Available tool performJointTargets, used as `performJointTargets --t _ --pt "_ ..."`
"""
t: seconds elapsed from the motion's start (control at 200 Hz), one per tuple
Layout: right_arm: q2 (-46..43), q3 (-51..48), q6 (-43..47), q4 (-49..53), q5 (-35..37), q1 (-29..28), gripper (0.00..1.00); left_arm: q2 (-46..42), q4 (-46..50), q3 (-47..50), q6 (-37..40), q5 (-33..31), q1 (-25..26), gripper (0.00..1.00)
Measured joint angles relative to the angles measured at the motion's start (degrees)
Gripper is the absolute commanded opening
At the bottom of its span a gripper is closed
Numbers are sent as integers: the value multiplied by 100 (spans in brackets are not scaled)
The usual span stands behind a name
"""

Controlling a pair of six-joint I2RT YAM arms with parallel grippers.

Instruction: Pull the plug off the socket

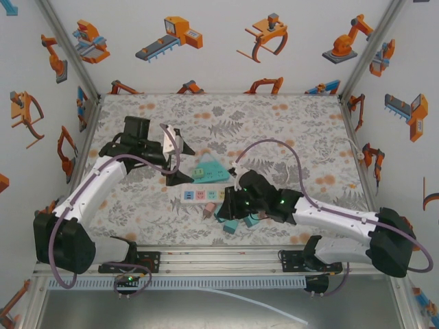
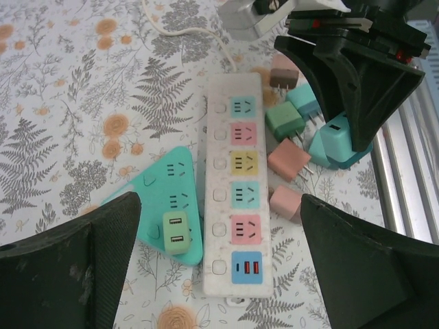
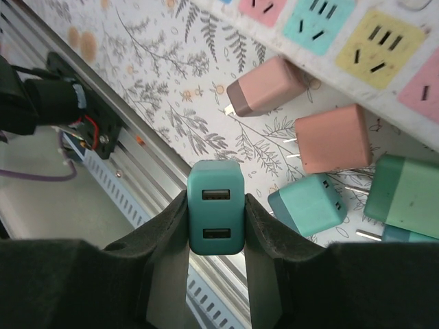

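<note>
The robot's right gripper needs to release the two-port USB plug on the table [image 1: 214, 225] [image 3: 264, 156] between the pink plug and the loose teal plug.
My right gripper [image 3: 216, 229] is shut on a dark teal two-port USB plug [image 3: 216, 214], held in the air above the table's near edge and free of any socket. The white six-outlet power strip [image 2: 233, 185] lies in the middle, with a teal triangular socket [image 2: 159, 205] against its side. A light green plug [image 2: 175, 233] sits plugged into that triangular socket. My left gripper [image 2: 219, 274] hovers open above both sockets, its fingers [image 2: 68, 274] spread wide with nothing between them. In the top view the left gripper [image 1: 182, 166] is left of the strip [image 1: 204, 195] and the right gripper [image 1: 236, 209] at its near right.
Several loose plugs lie beside the strip: a pink one [image 3: 264, 86], a salmon one [image 3: 333, 137], a teal one [image 3: 305, 205] and a green one [image 3: 405, 195]. The strip's white cable [image 2: 182, 27] runs toward the back. An aluminium rail [image 1: 219, 257] borders the near edge.
</note>
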State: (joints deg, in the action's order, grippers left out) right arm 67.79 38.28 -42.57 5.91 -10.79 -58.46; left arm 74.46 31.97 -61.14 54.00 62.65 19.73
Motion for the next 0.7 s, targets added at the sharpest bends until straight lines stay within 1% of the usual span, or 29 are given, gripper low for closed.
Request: performJointTargets --t 0.11,0.25,0.481,0.591,0.701 --pt "374 0 166 -175 50 -221 13 105 487 -37 568 15 -28 93" --pt "839 -9 361 -542 142 -463 16 306 822 -79 907 -149 -28 94" --pt "1606 -9 481 -933 111 -527 21 387 979 -79 1130 -398 -28 97" --pt "1644 -4 492 -1027 114 -529 25 393 984 -79 1147 -476 -28 97" --pt "1644 -4 490 -1029 175 -529 32 413 984 -79 1150 -505 -28 97"
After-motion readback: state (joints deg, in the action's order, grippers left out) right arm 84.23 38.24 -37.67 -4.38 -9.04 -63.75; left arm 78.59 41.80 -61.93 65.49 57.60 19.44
